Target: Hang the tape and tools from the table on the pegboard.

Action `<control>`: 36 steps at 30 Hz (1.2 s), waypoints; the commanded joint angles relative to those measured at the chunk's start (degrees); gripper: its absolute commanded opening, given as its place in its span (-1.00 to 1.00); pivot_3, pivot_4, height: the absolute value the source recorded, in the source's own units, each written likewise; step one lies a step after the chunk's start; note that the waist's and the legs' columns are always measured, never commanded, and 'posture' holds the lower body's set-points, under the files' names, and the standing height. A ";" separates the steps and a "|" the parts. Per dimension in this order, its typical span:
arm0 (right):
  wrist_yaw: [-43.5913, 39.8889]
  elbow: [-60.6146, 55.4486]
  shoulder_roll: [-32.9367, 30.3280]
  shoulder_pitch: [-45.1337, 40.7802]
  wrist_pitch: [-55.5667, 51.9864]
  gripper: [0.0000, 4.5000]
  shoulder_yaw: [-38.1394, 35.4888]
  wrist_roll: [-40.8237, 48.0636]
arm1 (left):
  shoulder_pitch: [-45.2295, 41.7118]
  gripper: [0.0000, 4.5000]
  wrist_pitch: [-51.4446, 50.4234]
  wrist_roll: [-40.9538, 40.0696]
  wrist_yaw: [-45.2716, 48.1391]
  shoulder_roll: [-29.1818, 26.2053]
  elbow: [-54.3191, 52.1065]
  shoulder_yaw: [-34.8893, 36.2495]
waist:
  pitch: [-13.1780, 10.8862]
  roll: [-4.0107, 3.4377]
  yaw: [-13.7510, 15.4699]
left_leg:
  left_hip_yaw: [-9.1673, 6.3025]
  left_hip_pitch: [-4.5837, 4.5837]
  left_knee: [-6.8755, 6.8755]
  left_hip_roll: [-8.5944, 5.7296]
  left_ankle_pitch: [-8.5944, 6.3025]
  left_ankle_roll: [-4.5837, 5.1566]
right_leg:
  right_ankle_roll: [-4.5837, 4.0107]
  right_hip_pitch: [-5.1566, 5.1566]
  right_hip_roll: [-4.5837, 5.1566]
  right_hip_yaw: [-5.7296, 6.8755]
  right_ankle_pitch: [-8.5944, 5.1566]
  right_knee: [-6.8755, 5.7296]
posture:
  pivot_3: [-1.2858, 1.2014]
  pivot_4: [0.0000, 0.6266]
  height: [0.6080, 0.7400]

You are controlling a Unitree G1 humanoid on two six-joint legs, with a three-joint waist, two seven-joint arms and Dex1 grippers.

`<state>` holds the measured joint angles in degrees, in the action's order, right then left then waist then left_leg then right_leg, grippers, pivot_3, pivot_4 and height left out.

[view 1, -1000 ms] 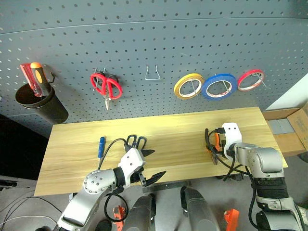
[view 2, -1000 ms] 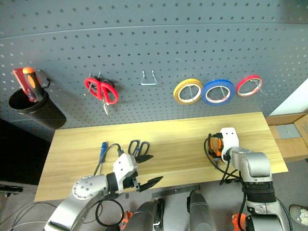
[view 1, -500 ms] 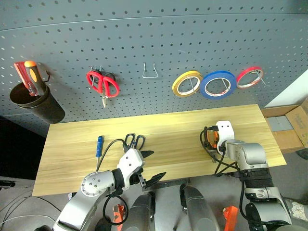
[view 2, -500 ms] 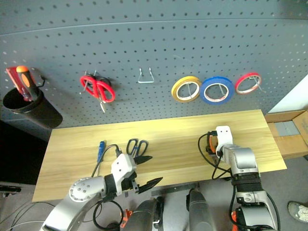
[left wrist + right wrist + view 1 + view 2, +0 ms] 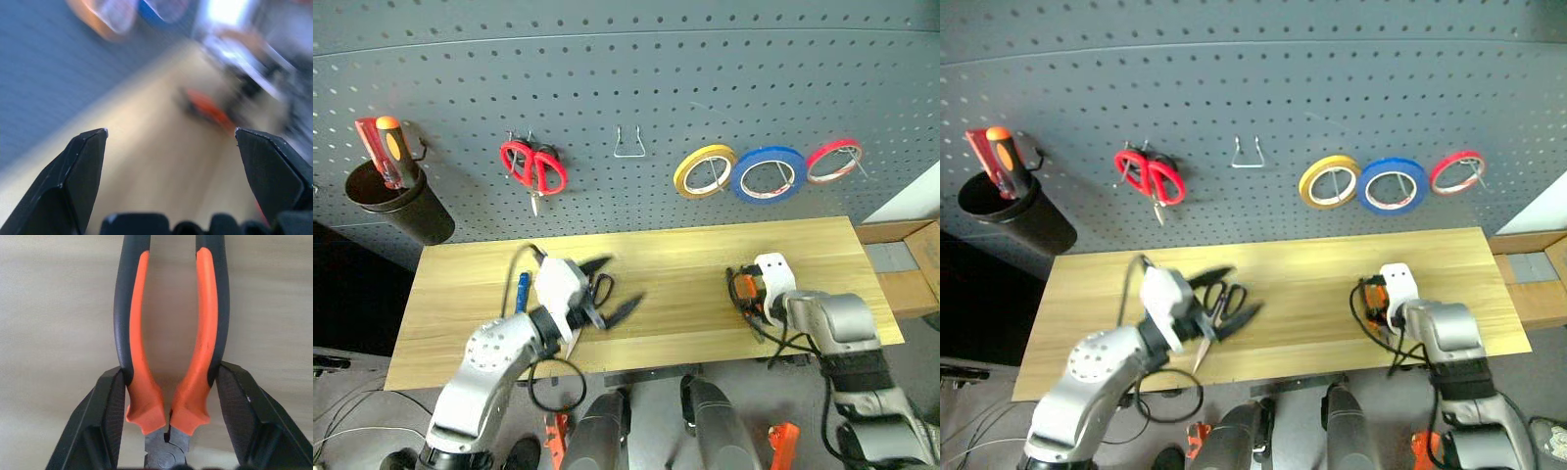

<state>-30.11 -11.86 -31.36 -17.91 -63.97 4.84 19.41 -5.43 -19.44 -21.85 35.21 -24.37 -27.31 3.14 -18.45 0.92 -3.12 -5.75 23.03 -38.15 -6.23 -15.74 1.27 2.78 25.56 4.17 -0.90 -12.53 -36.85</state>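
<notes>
I should next close my left gripper on the pivot [image 5: 583, 327] atop the blue-handled scissors' blades, leaving their handle loops free.
The orange-and-black pliers [image 5: 171, 333] lie on the right part of the wooden table [image 5: 685, 255]. My right gripper [image 5: 171, 377] is shut on the pliers, with one finger against each handle near the pivot. My left gripper [image 5: 612, 286] hangs open and empty above the blue-handled scissors [image 5: 1224, 297], which lie on the table partly hidden under it. The small blue screwdriver [image 5: 521, 291] lies just left of them. The blue tape [image 5: 769, 174] hangs on a hook of the pegboard [image 5: 607, 88].
On the pegboard hang red scissors [image 5: 533, 168], a bare wire hook [image 5: 627, 145], a yellow roll [image 5: 704, 170] and a red roll [image 5: 833, 162]. A black cup [image 5: 399, 201] at the left holds red and orange screwdrivers. A cardboard box [image 5: 906, 264] stands past the table's right end.
My left gripper has risen from the table's front edge to above the scissors, still open. The right gripper's fingers have closed in on the pliers' handles.
</notes>
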 commanded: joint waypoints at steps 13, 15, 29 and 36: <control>-7.61 -2.03 19.01 -33.63 21.58 0.00 -15.94 29.16 | -8.15 1.00 1.58 -2.65 -10.56 -0.52 -7.78 10.73 | 0.36 0.37 0.97 | 0.07 -0.07 -0.06 -0.02 0.19 -0.42 | 0.05 0.12 -0.08 0.07 0.32 -0.08 | 0.08 -0.24 1.00; -5.43 1.76 21.11 -37.90 26.50 0.00 -14.57 24.53 | -7.23 1.00 1.37 -2.63 -11.89 -0.01 -9.95 10.34 | 0.57 0.53 1.44 | 0.10 -0.02 -0.02 -0.03 0.22 -0.47 | 0.02 0.29 -0.08 0.09 0.34 -0.13 | 0.09 -0.26 1.00; 6.89 15.56 28.74 -40.12 55.61 0.00 -3.52 -3.21 | 5.37 1.00 1.90 -0.51 -13.63 1.88 -14.64 6.00 | 1.10 1.01 3.13 | 0.11 0.27 0.00 -0.03 0.28 -0.57 | -0.06 0.66 -0.04 0.27 0.37 -0.13 | 0.12 -0.23 1.00; 12.09 19.30 29.79 -36.84 63.78 0.00 -1.31 -11.64 | 7.33 1.00 1.44 -0.99 -13.19 1.99 -15.22 4.46 | 1.11 1.03 3.16 | 0.12 0.27 -0.08 -0.03 0.30 -0.59 | -0.14 0.65 -0.05 0.27 0.42 -0.20 | 0.12 -0.20 1.00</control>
<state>-19.47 9.39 -1.74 -53.89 -4.01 3.68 9.04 1.61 -18.73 -22.50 21.91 -22.21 -39.47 7.45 -17.34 1.95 0.04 -5.63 23.29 -38.23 -6.26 -15.44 0.68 2.64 26.21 4.12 -0.63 -12.11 -37.06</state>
